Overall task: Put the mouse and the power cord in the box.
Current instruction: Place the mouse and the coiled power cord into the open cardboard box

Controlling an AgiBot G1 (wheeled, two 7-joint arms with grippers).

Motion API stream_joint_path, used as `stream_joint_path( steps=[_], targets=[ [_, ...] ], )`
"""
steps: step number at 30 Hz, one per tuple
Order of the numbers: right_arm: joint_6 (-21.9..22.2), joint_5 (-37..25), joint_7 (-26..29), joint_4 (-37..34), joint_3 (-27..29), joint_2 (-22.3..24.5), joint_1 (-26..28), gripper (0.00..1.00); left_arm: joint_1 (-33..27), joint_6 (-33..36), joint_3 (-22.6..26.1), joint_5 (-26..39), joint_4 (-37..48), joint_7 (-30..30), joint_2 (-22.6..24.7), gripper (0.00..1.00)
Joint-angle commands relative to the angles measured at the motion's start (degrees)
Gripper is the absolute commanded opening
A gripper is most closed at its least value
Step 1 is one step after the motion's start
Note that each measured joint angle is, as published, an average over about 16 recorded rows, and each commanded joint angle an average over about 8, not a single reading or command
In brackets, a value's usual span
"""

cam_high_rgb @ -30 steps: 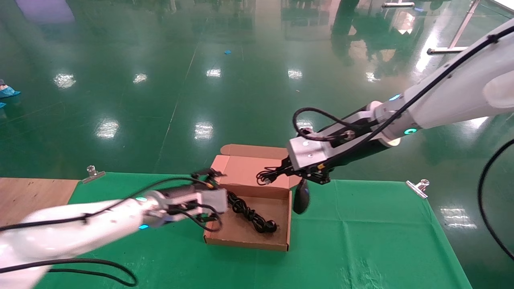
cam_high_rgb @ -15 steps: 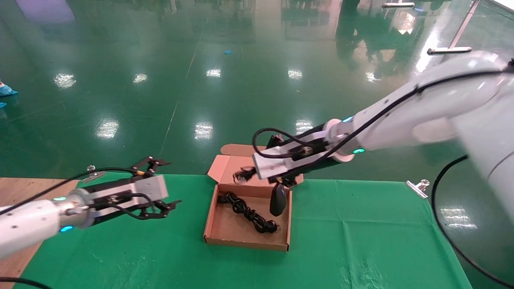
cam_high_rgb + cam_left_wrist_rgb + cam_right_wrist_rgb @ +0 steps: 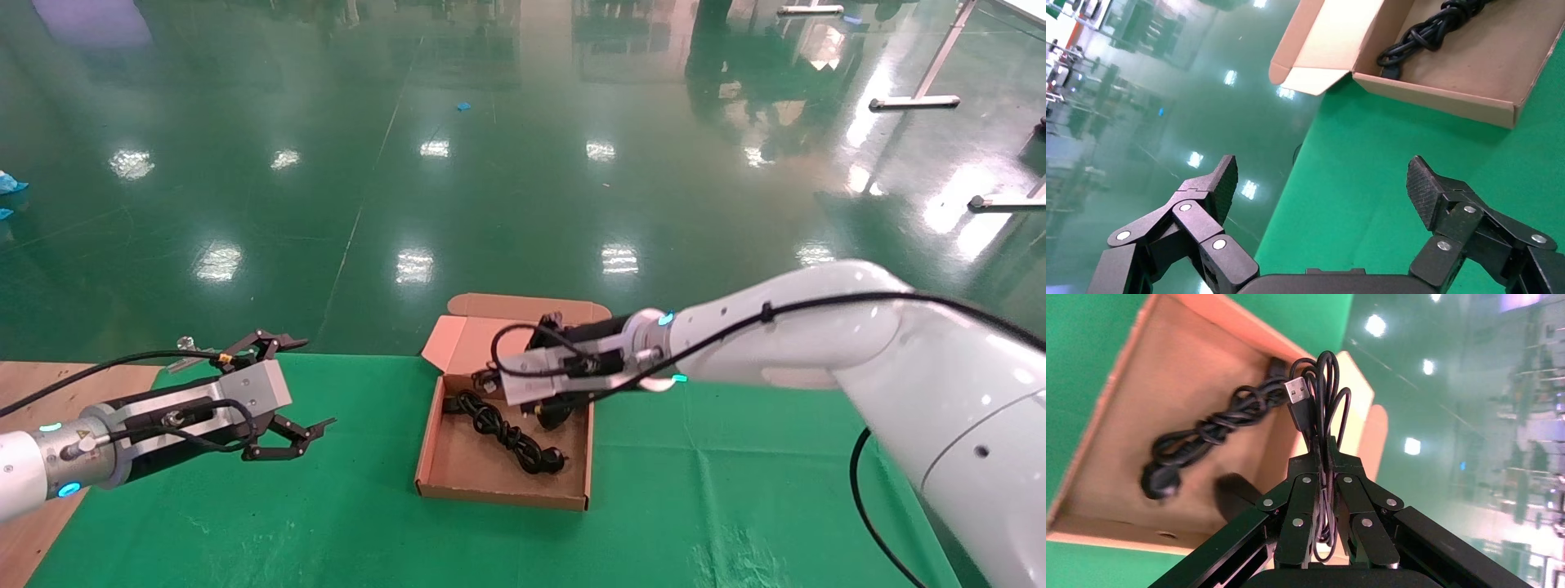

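Next, I let go of the mouse's cable with my right gripper on the bottom of the box between the power cord and the box's front side (image 3: 506,465) (image 3: 1166,404). The cable is now held over the box's back part.
The brown box (image 3: 500,495) lies open on the green cloth, its lid (image 3: 523,309) folded back. Inside it the coiled power cord (image 3: 507,433) rests on the floor, plug toward the front. My right gripper (image 3: 490,380) hovers over the box's back part, shut on the mouse's bundled thin cable (image 3: 1321,386), whose USB plug (image 3: 1297,395) sticks out past the tips. The mouse (image 3: 556,415) hangs below it inside the box by the right wall, a dark blur (image 3: 1236,493) in the right wrist view. My left gripper (image 3: 317,382) stands open and empty left of the box.
The green cloth (image 3: 695,490) covers most of the table, with bare wood (image 3: 49,384) at the far left. A metal clip (image 3: 186,347) holds the cloth at the back left edge. The table's far edge runs just behind the box lid, and glossy floor lies beyond.
My right gripper has moved left and down, carrying the mouse from beside the box's right wall into the box. My left gripper has pulled away from the box to the left.
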Motion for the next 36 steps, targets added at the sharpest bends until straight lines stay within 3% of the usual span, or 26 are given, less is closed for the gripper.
stream_joint_path(
  steps=[1, 18, 20, 23, 27, 30, 31, 36],
  targets=[
    [1.1, 0.9, 0.4, 0.3, -1.4, 0.0, -1.0, 0.0, 0.5, 0.3, -0.2, -0.7, 0.8, 0.5, 0.1, 1.0],
    [4.9, 7.9, 1.7, 4.1, -11.3, 0.1, -5.1, 0.0, 2.9, 1.5, -3.4, -5.3, 1.9, 5.3, 0.4, 1.0],
    [5.4, 8.3, 1.7, 4.0, -12.2, 0.1, -5.1, 0.04, 2.9, 1.6, -3.5, -5.4, 2.1, 5.5, 0.5, 1.0],
    [5.9, 8.8, 1.8, 3.9, -13.3, 0.2, -5.0, 0.2, 2.9, 1.8, -3.6, -5.5, 2.4, 5.8, 0.5, 1.0],
    [6.5, 9.5, 1.7, 4.0, -14.4, 0.2, -5.1, 0.69, 2.9, 2.0, -3.7, -5.7, 2.6, 6.0, 0.6, 1.0],
    [6.7, 9.8, 1.7, 4.1, -14.8, 0.2, -5.1, 0.95, 3.0, 2.0, -3.8, -5.8, 2.7, 6.1, 0.6, 1.0],
    [6.8, 9.8, 1.7, 4.1, -14.9, 0.2, -5.2, 1.0, 3.0, 2.1, -3.8, -5.8, 2.7, 6.1, 0.6, 1.0],
    [6.8, 9.9, 1.6, 4.1, -14.9, 0.2, -5.1, 1.0, 3.0, 2.1, -3.8, -5.8, 2.7, 6.1, 0.6, 1.0]
  ],
)
